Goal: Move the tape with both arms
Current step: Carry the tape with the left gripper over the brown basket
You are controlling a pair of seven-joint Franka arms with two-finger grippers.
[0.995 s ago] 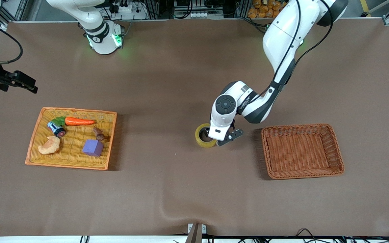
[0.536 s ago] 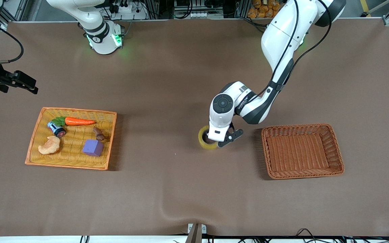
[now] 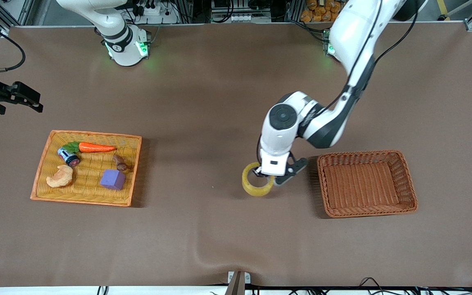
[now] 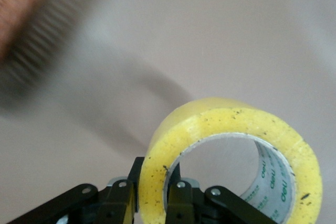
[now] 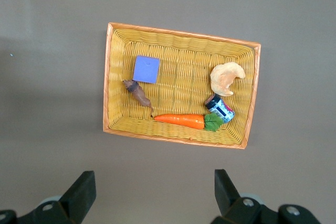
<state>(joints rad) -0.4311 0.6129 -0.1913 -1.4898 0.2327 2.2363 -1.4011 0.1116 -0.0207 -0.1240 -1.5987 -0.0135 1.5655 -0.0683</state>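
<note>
I need to release the tape with my left gripper near the middle of the brown basket's woven bottom [image 3: 366, 174]. The tape now hangs beside the brown basket.
The tape [image 3: 257, 185], a yellowish ring with a grey core, hangs from my left gripper [image 3: 269, 175], lifted over the middle of the table beside the brown basket [image 3: 367, 182]. In the left wrist view my left gripper [image 4: 153, 190] is shut on the tape's wall [image 4: 231, 124], one finger inside the ring and one outside. My right gripper [image 3: 35, 107] is open and empty, up in the air at the right arm's end of the table; in the right wrist view my right gripper [image 5: 152, 190] looks down at the yellow basket [image 5: 110, 77].
The yellow basket [image 3: 41, 164] holds a carrot [image 3: 94, 147], a small can [image 3: 69, 156], a croissant toy [image 3: 60, 177], a purple cube [image 3: 113, 179] and a brown piece [image 3: 119, 162]. The brown basket holds nothing. A wrinkle in the cloth [image 3: 203, 256] lies near the front edge.
My left gripper has lifted the tape off the table and carried it toward the brown basket. My right gripper has drifted slightly.
</note>
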